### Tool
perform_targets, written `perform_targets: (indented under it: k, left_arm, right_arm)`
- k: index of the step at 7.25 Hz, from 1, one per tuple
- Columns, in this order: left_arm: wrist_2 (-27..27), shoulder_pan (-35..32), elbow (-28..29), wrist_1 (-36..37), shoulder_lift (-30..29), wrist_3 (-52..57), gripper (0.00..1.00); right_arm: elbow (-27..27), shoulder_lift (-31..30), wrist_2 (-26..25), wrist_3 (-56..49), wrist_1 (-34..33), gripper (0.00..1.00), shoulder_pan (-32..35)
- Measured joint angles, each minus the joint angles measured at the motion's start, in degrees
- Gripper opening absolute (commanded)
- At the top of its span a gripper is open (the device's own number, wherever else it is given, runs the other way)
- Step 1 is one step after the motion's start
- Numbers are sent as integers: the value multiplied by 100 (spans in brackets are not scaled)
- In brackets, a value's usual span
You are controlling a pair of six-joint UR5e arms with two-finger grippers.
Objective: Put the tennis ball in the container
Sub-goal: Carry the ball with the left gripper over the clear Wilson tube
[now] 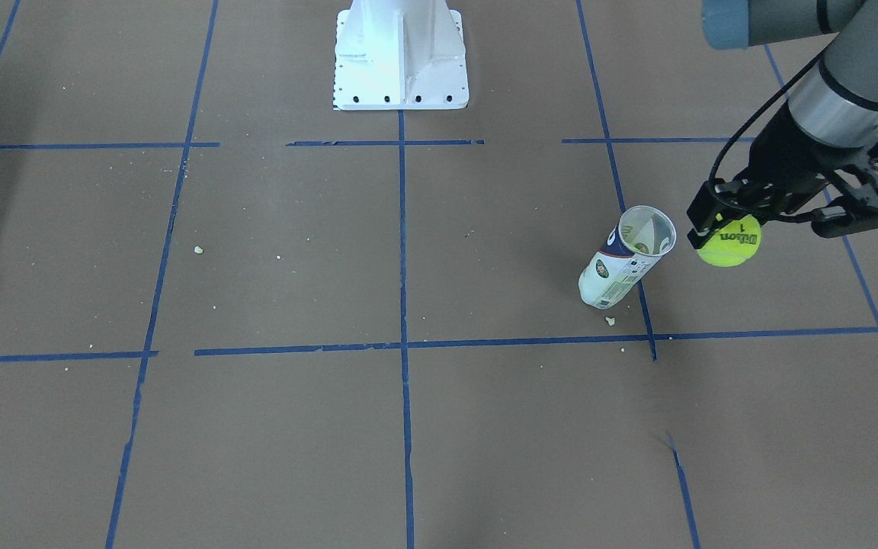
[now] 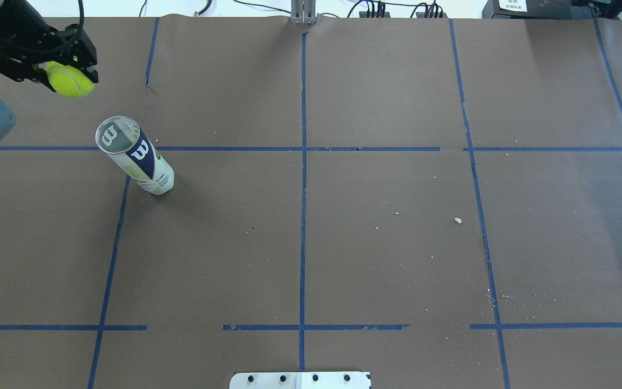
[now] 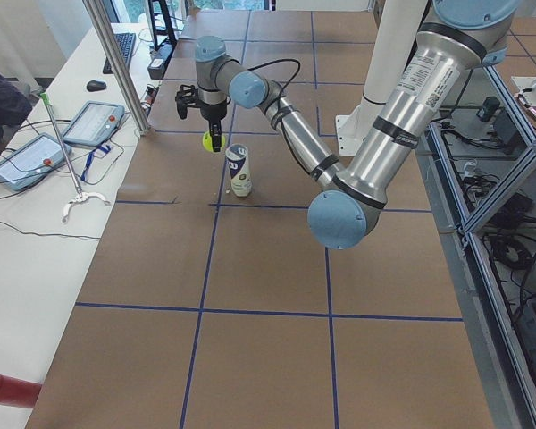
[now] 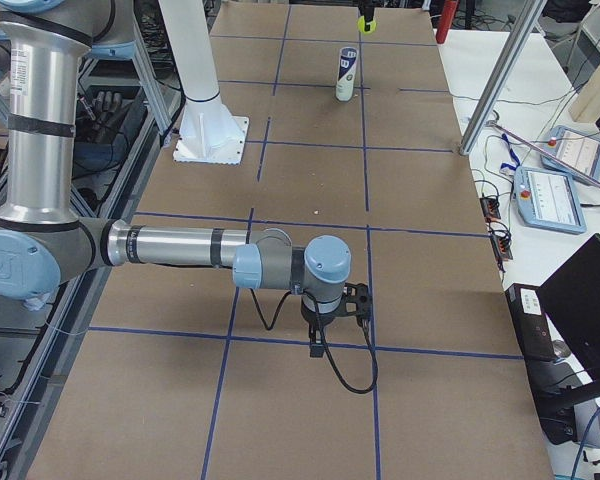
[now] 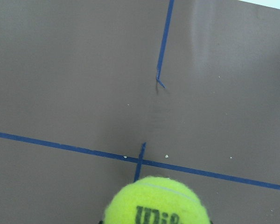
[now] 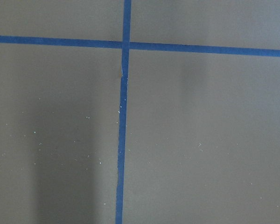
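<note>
The robot's left gripper needs to release the tennis ball just inside the opening of the container [image 1: 644,239]. The ball now hangs above the table.
The neon yellow-green tennis ball [image 1: 730,242] with black Wilson print hangs above the table, and my left gripper [image 1: 725,230] is shut on it. The overhead view has the ball [image 2: 71,80] beyond and to the left of the container's mouth. The container [image 1: 625,259], a clear can with a white and dark-blue label, stands upright and open-topped on the brown table [image 2: 135,156]. The left wrist view catches only the ball's top [image 5: 156,203] at its lower edge. My right gripper [image 4: 323,346] points down over the near table, and I cannot tell whether it is open or shut.
The white robot base plate [image 1: 401,61] sits at the table's robot side. Blue tape lines [image 2: 303,162] grid the brown surface, with small crumbs [image 2: 457,220] scattered about. A side bench with tablets [image 3: 94,123] and a metal pole [image 3: 116,67] lies along the table's long side edge.
</note>
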Motion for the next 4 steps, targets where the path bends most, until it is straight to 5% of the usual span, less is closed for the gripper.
perform_targets:
  k: [4]
  left_arm:
    - [45, 433, -18, 0, -26, -230, 6]
  right_arm:
    - [0, 5, 0, 0, -2, 100, 0]
